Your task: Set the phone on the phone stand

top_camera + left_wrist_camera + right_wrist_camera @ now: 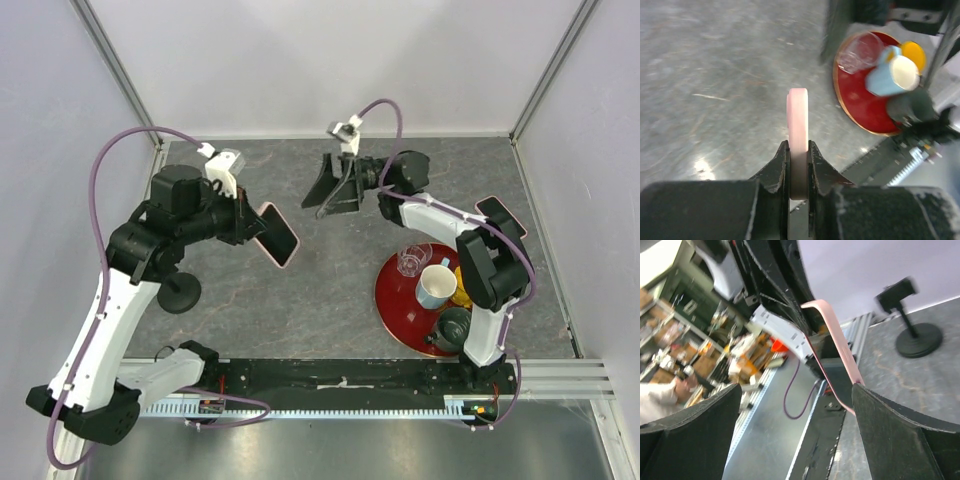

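Note:
My left gripper needs to release the phone leaning on the phone stand [206, 199] under my left arm, toward the far wall.
My left gripper [252, 225] is shut on the phone [278, 235], a dark slab in a pink case, and holds it above the table left of centre. In the left wrist view the phone [798, 125] stands edge-on between the closed fingers [778, 167]. The phone stand [180, 290], black with a round disc base, stands below the left arm; the right wrist view shows the stand [915, 330] upright and the phone's pink edge [840, 350]. My right gripper [333, 190] is open and empty at the table's far middle, its jaws wide apart in its wrist view [795, 435].
A red round tray [395, 300] at the right holds a clear glass [411, 262], a light blue mug [436, 284], a yellow item [462, 285] and a dark teapot [452, 328]. A second phone [503, 217] lies near the right edge. White walls enclose the table.

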